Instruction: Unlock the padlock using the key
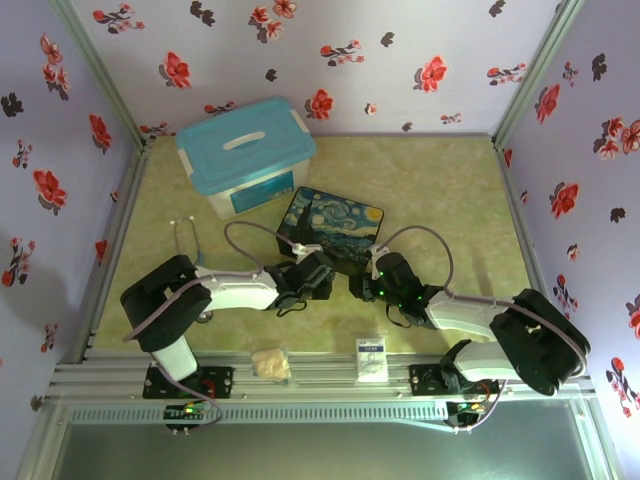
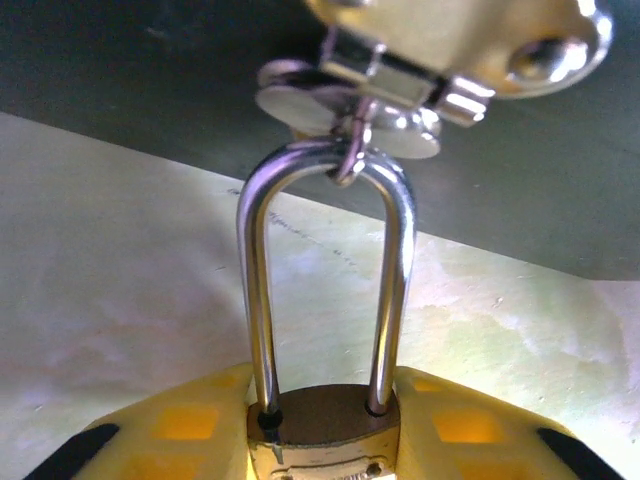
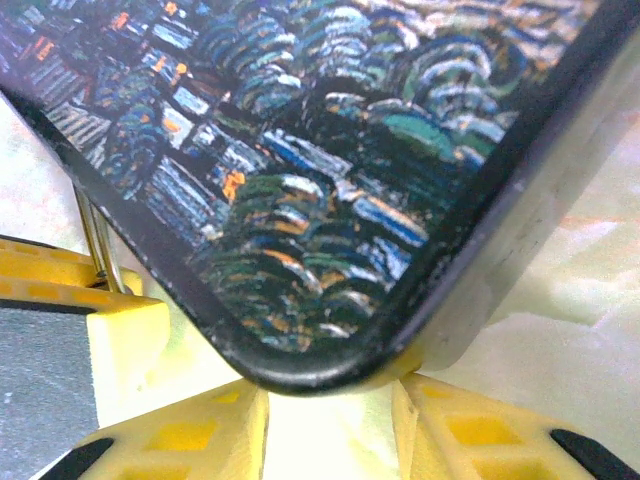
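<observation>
The free leg of the shackle stands over its hole in the padlock's body, so my left gripper should open and grip the body (image 2: 323, 430) again, turned clear of that leg.
The brass padlock (image 2: 325, 432) sits upright between the yellow fingers (image 2: 180, 425) of my left gripper (image 2: 325, 405), which is shut on its body. Its silver shackle (image 2: 256, 300) stands raised open, one leg free of its hole. The shackle's top passes through a small ring on the box's metal latch (image 2: 470, 40). In the top view, my left gripper (image 1: 322, 274) and right gripper (image 1: 362, 286) nearly meet in front of the box. My right gripper (image 3: 330, 440) is part open with the box's corner between its fingertips.
The Starry Night box (image 1: 331, 228) lies just behind both grippers; its near corner (image 3: 320, 250) is between my right fingertips. A blue-lidded bin (image 1: 245, 155) stands at the back left. A small bag (image 1: 270, 364) and a white card (image 1: 371, 358) rest on the near rail.
</observation>
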Robot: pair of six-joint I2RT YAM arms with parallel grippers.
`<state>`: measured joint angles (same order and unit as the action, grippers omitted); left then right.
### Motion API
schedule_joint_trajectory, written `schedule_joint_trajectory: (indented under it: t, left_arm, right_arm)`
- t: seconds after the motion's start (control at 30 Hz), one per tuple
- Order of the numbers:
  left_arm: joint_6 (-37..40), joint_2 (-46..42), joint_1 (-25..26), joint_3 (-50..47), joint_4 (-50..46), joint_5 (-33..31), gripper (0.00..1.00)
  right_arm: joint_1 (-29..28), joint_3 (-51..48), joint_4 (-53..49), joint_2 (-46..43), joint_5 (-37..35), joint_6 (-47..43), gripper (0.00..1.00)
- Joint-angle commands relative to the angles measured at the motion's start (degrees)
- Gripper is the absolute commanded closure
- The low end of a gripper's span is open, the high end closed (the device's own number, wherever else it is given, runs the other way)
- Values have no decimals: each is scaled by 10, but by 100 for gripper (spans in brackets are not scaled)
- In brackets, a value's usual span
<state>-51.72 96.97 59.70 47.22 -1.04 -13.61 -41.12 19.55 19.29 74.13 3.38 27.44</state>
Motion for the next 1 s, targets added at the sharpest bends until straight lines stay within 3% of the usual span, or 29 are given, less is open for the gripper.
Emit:
schedule_joint_trajectory:
  t: [0.0, 0.27, 0.47, 0.97]
  left_arm:
    - [14, -27, 6, 2, -46, -20, 63]
    - [51, -81, 3, -53, 38, 0, 60]
    - [74, -70, -20, -76, 76, 34, 64]
    - [80, -35, -25, -59, 70, 32, 66]
  right_arm:
    - [3, -6, 1, -10, -14, -12, 62]
    - [3, -6, 1, -5, -15, -14, 62]
    - [3, -7, 1, -3, -14, -16, 63]
    - [3, -8, 2, -1, -21, -17, 63]
